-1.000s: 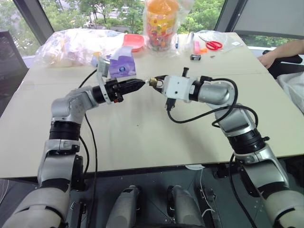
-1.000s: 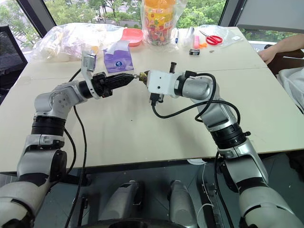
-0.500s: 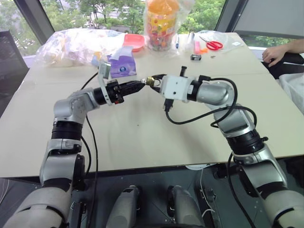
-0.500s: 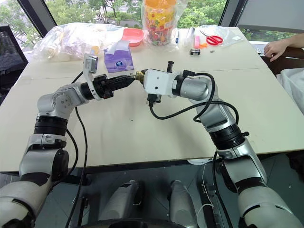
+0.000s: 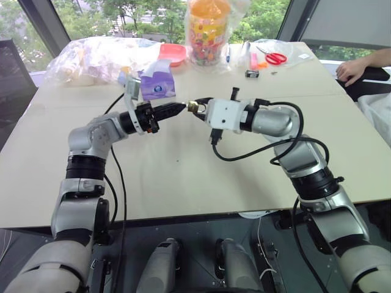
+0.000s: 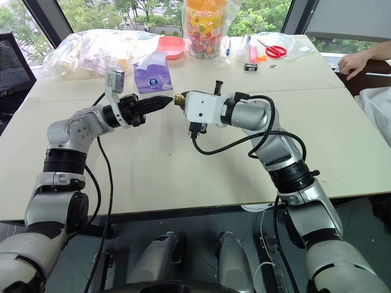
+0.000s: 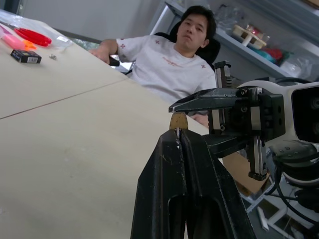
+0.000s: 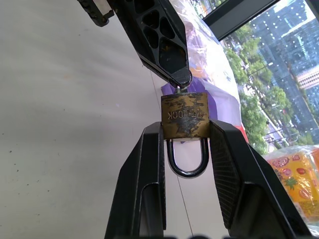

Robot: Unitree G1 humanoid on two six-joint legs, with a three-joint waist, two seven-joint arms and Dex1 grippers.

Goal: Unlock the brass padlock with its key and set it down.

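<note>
My right gripper has the shackle between its fingers, so my left gripper needs to let go of the key and take the padlock's body (image 8: 185, 117) before my right gripper opens the shackle.
The brass padlock (image 8: 185, 121) is held in mid-air above the table, its golden body pinched between the fingers (image 8: 144, 174) of my right gripper (image 8: 185, 133). Its silvery shackle (image 8: 187, 162) loops back between those fingers and looks closed. My left gripper (image 5: 178, 108) comes in from the left, shut, with its tips meeting the padlock's face. A thin silvery stub of the key (image 8: 178, 90) shows between those tips and the lock body. In the left wrist view the padlock (image 7: 178, 120) sits just beyond the closed fingertips (image 7: 172, 144).
A purple tissue pack (image 5: 157, 87) lies just behind the grippers. Plastic bags (image 5: 91, 58), a pink dish (image 5: 173, 53), a bag of sweets (image 5: 208, 30), red scissors (image 5: 272, 58) and a small black object (image 5: 251, 73) line the table's far side. A person's hand (image 5: 351, 70) rests at the far right edge.
My left gripper's fingers have closed together at the padlock's face. Both hands stay where they were. The person's hand at the far right has shifted slightly.
</note>
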